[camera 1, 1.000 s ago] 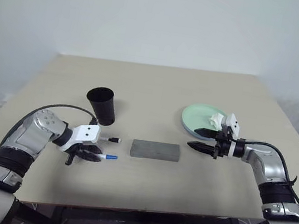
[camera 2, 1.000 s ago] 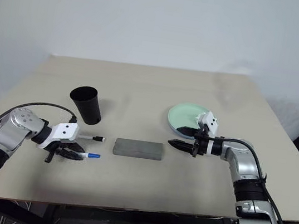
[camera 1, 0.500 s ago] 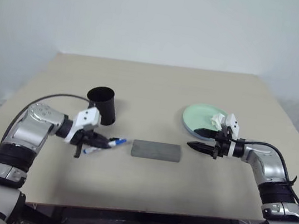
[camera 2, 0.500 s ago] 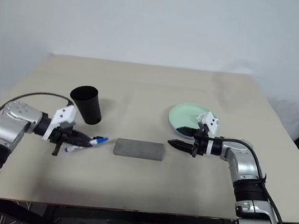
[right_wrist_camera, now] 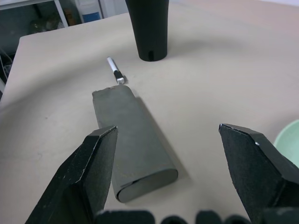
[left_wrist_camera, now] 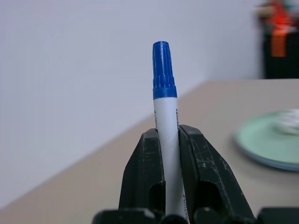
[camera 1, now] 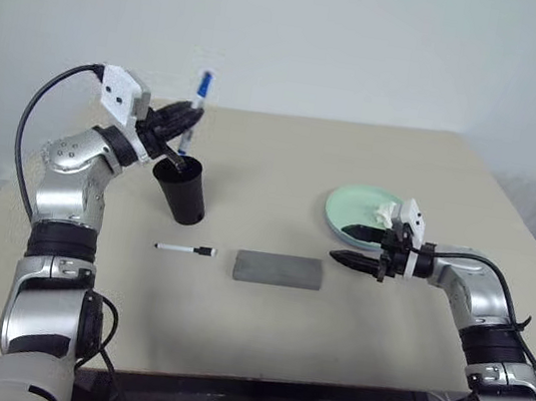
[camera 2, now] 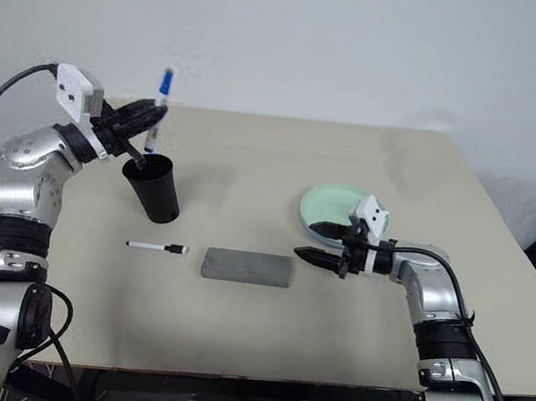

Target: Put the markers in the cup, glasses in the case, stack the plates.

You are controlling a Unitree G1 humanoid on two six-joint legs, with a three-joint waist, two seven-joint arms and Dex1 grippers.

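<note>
The blue-capped marker, now upright just above the black cup, will be released by my left gripper, which will let it drop from its hold inside the opening of the black cup (camera 1: 183, 170).
My left gripper (camera 1: 186, 126) is raised just above the black cup (camera 1: 182, 193), shut on the blue-capped marker (left_wrist_camera: 164, 112). The marker stands upright, cap up, with its lower end near the cup's rim. The black-capped marker (camera 1: 186, 249) lies flat on the table in front of the cup. The grey case (camera 1: 278, 270) lies closed at mid-table. My right gripper (camera 1: 344, 244) hovers open between the case and the mint green plate (camera 1: 353, 208), with nothing between its fingers. The glasses are out of view.
A crumpled white tissue (camera 1: 387, 215) lies on the mint plate, beside my right wrist. The beige table (camera 1: 285, 153) has bare surface behind the cup and plate, and a white wall stands behind it.
My left gripper has lifted the blue-capped marker off the table and carried it up and back to above the cup, turning from pointing down to about level. The right arm has not moved.
</note>
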